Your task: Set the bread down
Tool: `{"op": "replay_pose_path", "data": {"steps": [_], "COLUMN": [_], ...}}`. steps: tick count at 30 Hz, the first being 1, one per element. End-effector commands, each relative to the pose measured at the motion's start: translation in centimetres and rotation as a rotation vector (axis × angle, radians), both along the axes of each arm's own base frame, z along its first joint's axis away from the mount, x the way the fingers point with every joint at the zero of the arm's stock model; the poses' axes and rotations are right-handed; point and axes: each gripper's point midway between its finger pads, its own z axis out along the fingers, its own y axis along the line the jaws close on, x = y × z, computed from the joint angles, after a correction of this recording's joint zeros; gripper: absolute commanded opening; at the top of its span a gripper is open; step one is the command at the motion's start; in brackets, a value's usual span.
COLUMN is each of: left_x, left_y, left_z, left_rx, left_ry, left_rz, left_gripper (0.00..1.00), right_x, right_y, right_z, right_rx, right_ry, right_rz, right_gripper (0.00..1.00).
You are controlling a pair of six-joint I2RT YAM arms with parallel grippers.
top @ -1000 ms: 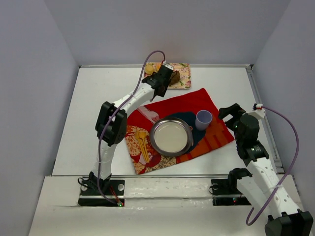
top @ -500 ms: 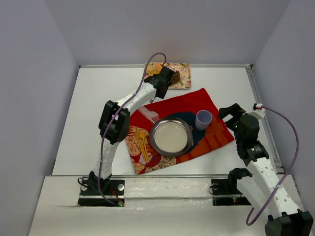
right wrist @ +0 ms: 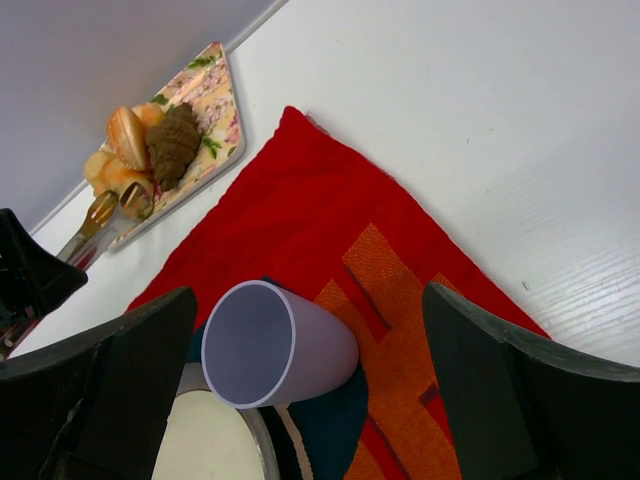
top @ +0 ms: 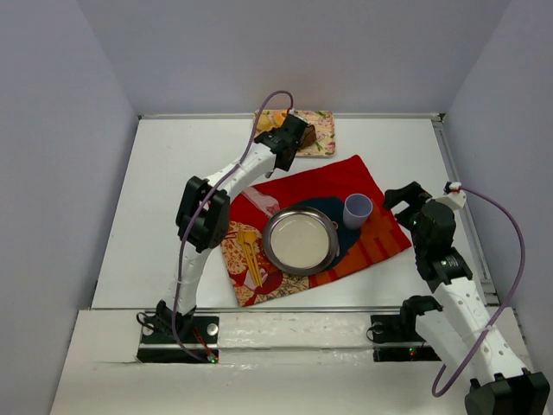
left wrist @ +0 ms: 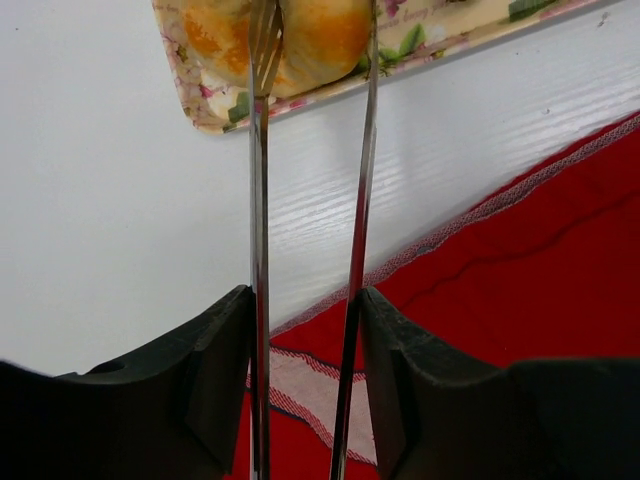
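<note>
I need to loosen the metal tongs with my left gripper and drop the golden roll, which is still on the floral tray, near the middle of the round metal plate (top: 295, 232).
Golden bread rolls (left wrist: 320, 40) and a dark brown piece (right wrist: 172, 142) lie on a floral tray (top: 321, 137) at the table's far edge. My left gripper (top: 285, 138) is closing on metal tongs (left wrist: 258, 250). The tong tips reach one golden roll on the tray (left wrist: 210, 110), one arm on each side of it. The rolls (right wrist: 125, 140) and tong tips (right wrist: 105, 215) also show in the right wrist view. My right gripper (top: 406, 201) is open and empty, hovering beside the cup.
A red cloth (top: 337, 177) lies mid-table. On it sit a round metal plate (top: 270, 226) and a lilac cup (top: 358, 209), upright; the cup shows in the right wrist view (right wrist: 270, 345). A yellow fork and spoon (top: 249, 252) lie on a patterned napkin at left.
My left gripper with the tongs has moved slightly farther toward the tray. The right arm has not moved.
</note>
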Motion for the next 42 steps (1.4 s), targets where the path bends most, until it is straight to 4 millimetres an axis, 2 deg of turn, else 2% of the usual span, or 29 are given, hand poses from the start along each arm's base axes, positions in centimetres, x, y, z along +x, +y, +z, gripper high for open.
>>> {"op": "replay_pose_path", "data": {"steps": [1, 3, 5, 6, 7, 11, 13, 14, 15, 16, 17, 21, 23, 24, 29, 32, 33, 34, 35, 36, 37, 38, 39, 40, 42], "left_x": [0.7, 0.8, 1.0, 1.0, 1.1, 1.1, 0.8, 0.8, 0.7, 0.7, 0.5, -0.1, -0.5, -0.9, -2.8, -5.4, -7.5, -8.6, -10.2, -12.4, -13.8, -15.6, -18.7, -20.4, -23.7], "left_y": [-0.8, -1.0, -1.1, -1.1, -0.9, -0.2, 0.2, 0.2, 0.4, 0.9, 1.4, 3.1, 3.4, 3.8, 4.3, 3.6, 3.2, 2.9, 2.7, 1.3, 1.0, 0.9, 0.1, 0.3, -0.9], "left_z": [2.2, 2.2, 2.2, 2.2, 2.3, 4.1, 7.0, 6.9, 8.6, 9.5, 11.3, 15.0, 16.1, 17.2, 18.3, 18.2, 18.0, 17.6, 18.8, 16.6, 16.0, 16.6, 14.3, 14.5, 12.7], "left_rx": [-0.019, -0.022, -0.022, -0.022, -0.018, -0.031, -0.061, -0.060, -0.081, -0.080, -0.099, -0.125, -0.136, -0.150, -0.221, -0.285, -0.294, -0.317, -0.391, -0.395, -0.405, -0.483, -0.453, -0.484, -0.526], "left_ry": [-0.038, -0.034, -0.037, -0.037, -0.043, -0.087, -0.137, -0.140, -0.173, -0.199, -0.232, -0.334, -0.360, -0.379, -0.379, -0.358, -0.353, -0.347, -0.361, -0.314, -0.300, -0.300, -0.251, -0.255, -0.187], "left_rz": [-0.013, -0.017, -0.010, -0.010, -0.001, 0.057, 0.067, 0.069, 0.075, 0.095, 0.111, 0.165, 0.169, 0.170, 0.178, 0.170, 0.166, 0.169, 0.177, 0.135, 0.131, 0.180, 0.158, 0.171, 0.145], "left_gripper": [0.52, 0.51, 0.37, 0.37, 0.27, 0.06, 0.06, 0.06, 0.06, 0.06, 0.06, 0.05, 0.06, 0.06, 0.05, 0.06, 0.06, 0.06, 0.06, 0.06, 0.06, 0.06, 0.06, 0.06, 0.06], "right_x": [0.4, 0.3, 0.2, 0.2, 0.2, 0.1, 0.1, 0.1, 0.1, 0.1, 0.1, 0.0, 0.0, 0.0, 0.1, 0.1, 0.1, 0.1, 0.1, 0.1, 0.1, 0.1, 0.2, 0.3, 0.4], "right_y": [-0.3, -0.3, -0.3, -0.3, -0.3, -0.4, -0.4, -0.4, -0.3, -0.3, -0.3, -0.3, -0.3, -0.4, -0.4, -0.4, -0.4, -0.3, -0.4, -0.3, -0.3, -0.3, -0.3, -0.3, -0.2], "right_z": [1.9, 2.0, 2.1, 2.1, 2.1, 2.2, 2.2, 2.2, 2.3, 2.3, 2.3, 2.3, 2.3, 2.3, 2.3, 2.2, 2.3, 2.2, 2.2, 2.2, 2.2, 2.3, 2.2, 2.3, 2.1], "right_rx": [-0.005, -0.005, -0.005, -0.005, -0.005, -0.002, -0.001, -0.002, -0.001, -0.001, -0.002, -0.002, -0.001, -0.002, -0.001, -0.006, -0.007, -0.007, -0.007, -0.006, -0.006, -0.006, -0.005, -0.006, -0.008], "right_ry": [-0.070, -0.071, -0.077, -0.077, -0.079, -0.085, -0.087, -0.086, -0.088, -0.088, -0.089, -0.089, -0.091, -0.092, -0.089, -0.087, -0.090, -0.088, -0.088, -0.090, -0.088, -0.091, -0.090, -0.093, -0.088], "right_rz": [-0.012, -0.013, -0.013, -0.013, -0.013, -0.013, -0.014, -0.013, -0.012, -0.012, -0.010, -0.010, -0.012, -0.012, -0.013, -0.013, -0.012, -0.011, -0.011, -0.009, -0.008, -0.008, -0.008, -0.008, -0.006], "right_gripper": [1.00, 1.00, 1.00, 1.00, 1.00, 1.00, 1.00, 1.00, 1.00, 1.00, 1.00, 1.00, 1.00, 1.00, 1.00, 1.00, 1.00, 1.00, 1.00, 1.00, 1.00, 1.00, 1.00, 1.00, 1.00]}}
